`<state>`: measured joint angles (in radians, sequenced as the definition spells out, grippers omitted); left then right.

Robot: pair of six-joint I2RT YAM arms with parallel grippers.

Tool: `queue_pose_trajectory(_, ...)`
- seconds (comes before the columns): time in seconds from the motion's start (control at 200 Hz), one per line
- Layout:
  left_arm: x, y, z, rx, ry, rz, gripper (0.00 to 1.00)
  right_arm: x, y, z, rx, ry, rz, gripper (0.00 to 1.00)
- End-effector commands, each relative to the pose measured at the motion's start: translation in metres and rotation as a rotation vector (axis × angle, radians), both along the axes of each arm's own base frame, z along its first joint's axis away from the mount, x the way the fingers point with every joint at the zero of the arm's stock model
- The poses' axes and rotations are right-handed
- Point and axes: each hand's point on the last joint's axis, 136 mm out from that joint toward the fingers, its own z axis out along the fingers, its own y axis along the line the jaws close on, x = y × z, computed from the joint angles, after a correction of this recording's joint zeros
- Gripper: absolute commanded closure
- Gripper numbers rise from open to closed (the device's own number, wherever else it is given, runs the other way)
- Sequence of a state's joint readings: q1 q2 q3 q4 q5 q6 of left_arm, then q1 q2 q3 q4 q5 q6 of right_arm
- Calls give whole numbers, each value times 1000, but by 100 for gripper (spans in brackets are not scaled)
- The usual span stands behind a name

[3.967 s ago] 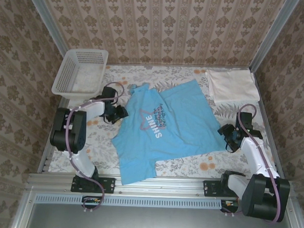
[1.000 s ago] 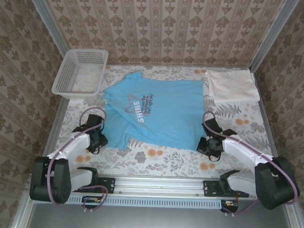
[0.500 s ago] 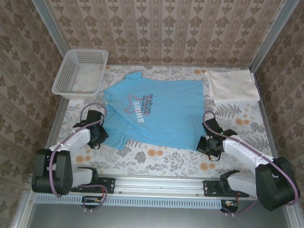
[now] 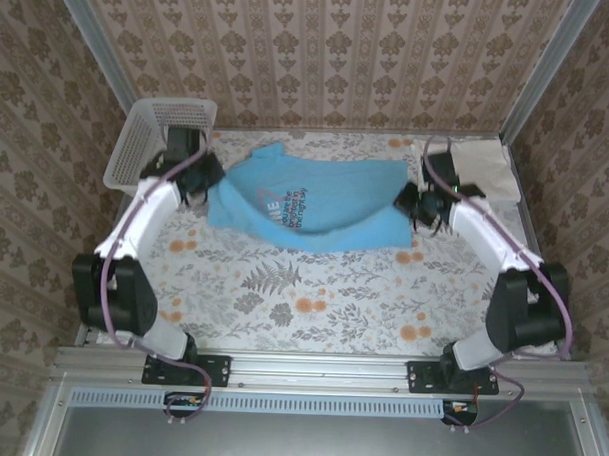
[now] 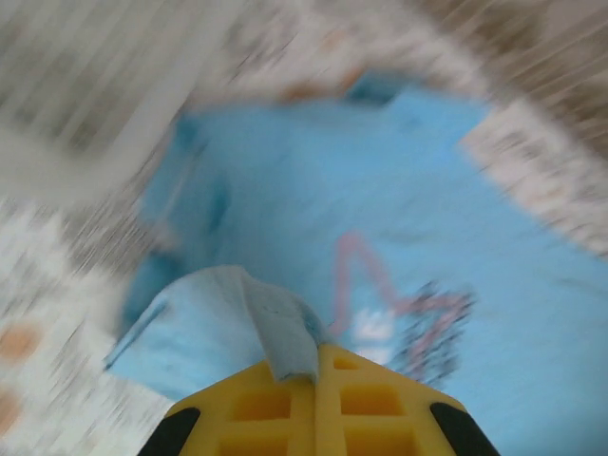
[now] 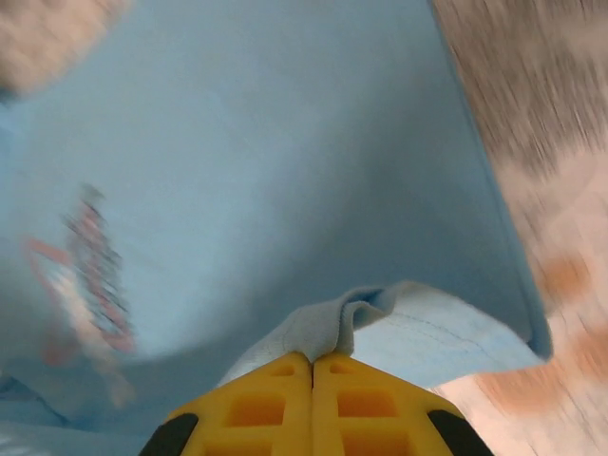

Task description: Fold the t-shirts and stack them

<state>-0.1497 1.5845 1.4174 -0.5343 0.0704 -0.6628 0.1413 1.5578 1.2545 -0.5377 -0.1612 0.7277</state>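
Next, I open my left gripper to let the edge of the light blue t-shirt, now across the table's far middle, go on the grey flower (image 4: 239, 298) that is next to the fern print of the tablecloth.
The light blue t-shirt (image 4: 315, 203) lies across the far middle of the table, its near part lifted and carried over the rest, print (image 4: 285, 205) facing up. My left gripper (image 4: 201, 176) is shut on the shirt's left edge; its wrist view shows a pinched fold of blue cloth (image 5: 275, 328) between the yellow fingers (image 5: 256, 404). My right gripper (image 4: 413, 205) is shut on the right edge, cloth (image 6: 332, 328) bunched at its fingertips (image 6: 313, 359). The cream-white t-shirt (image 4: 487, 166) lies folded at the far right, partly behind the right arm.
A white mesh basket (image 4: 153, 138) stands at the far left corner, right beside the left gripper. The floral tablecloth (image 4: 302, 298) covers the whole table. Patterned walls close in the back and both sides.
Both grippers have swung from the shirt's near corners to the far side, carrying its near edge with them. The shirt now covers a narrower band at the back.
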Motion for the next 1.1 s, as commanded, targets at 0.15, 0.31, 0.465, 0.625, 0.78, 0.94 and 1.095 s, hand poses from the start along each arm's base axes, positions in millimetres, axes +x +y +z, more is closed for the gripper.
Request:
queue_pose_trajectory(0.15, 20, -40, 262, 41, -589, -261, 100, 57, -4, 238, -45, -477, 10, 100)
queue_pose_trajectory(0.31, -61, -52, 339, 161, -835, -367, 100, -1, -19, 311, -115, -682, 11, 100)
queue_pose_trajectory(0.465, -102, -60, 259, 147, -696, -462, 100, -55, -14, 272, -86, -662, 82, 100)
queue_pose_trajectory(0.625, -150, -51, 130, 66, -443, -382, 100, -95, -7, 163, -2, -490, 111, 100)
queue_pose_trajectory(0.78, -220, -22, 49, 54, -341, -305, 96, -145, -13, 68, -2, -277, 105, 100)
queue_pose_trajectory(0.94, -264, -6, 14, -10, -313, -282, 68, -182, -25, 3, -25, -79, 59, 100)
queue_pose_trajectory(1.095, -262, 5, 12, 10, -280, -210, 34, -191, -35, -6, -37, -43, -4, 59)
